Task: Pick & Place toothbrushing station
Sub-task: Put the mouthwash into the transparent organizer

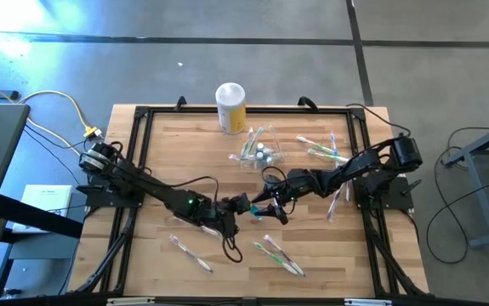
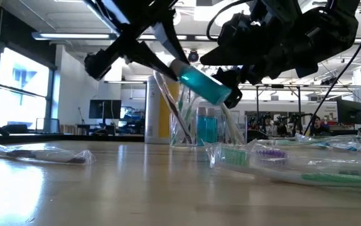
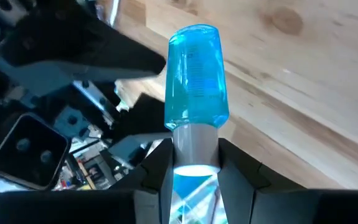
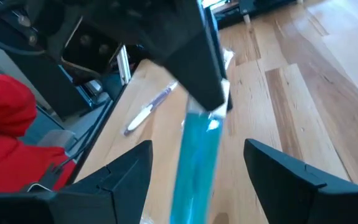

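Observation:
My left gripper holds the slanting bottle end-on by its pale cap. Next, my right gripper takes the blue body (image 2: 205,86) and turns it upright for a new grip below the cap.
The toothbrushing station (image 1: 259,153), a small clear plastic holder with toothbrushes standing in it, rests on its base at the table's far middle; it also shows in the low view (image 2: 181,122). My left gripper (image 1: 242,205) is shut on a small bottle of blue liquid (image 1: 258,206) with a pale cap, held above the table's middle, nearer than the station. My right gripper (image 1: 271,211) is open. Its fingers (image 4: 132,168) stand on either side of the bottle's blue body (image 4: 194,162) without touching it. My left gripper pinches the bottle's pale cap (image 3: 195,144) between its two fingers (image 3: 160,165). The fingers come from the table's left, in line with the bottle. The bottle is lifted clear of the table, tilted, with its blue bottom end (image 2: 221,94) lower, toward my right gripper.
A yellow canister with a white lid (image 1: 230,106) stands at the far edge. Wrapped toothbrushes lie scattered: near left (image 1: 191,252), near middle (image 1: 280,255), far right (image 1: 321,149) and right (image 1: 338,200). A black frame (image 1: 142,153) runs around the table.

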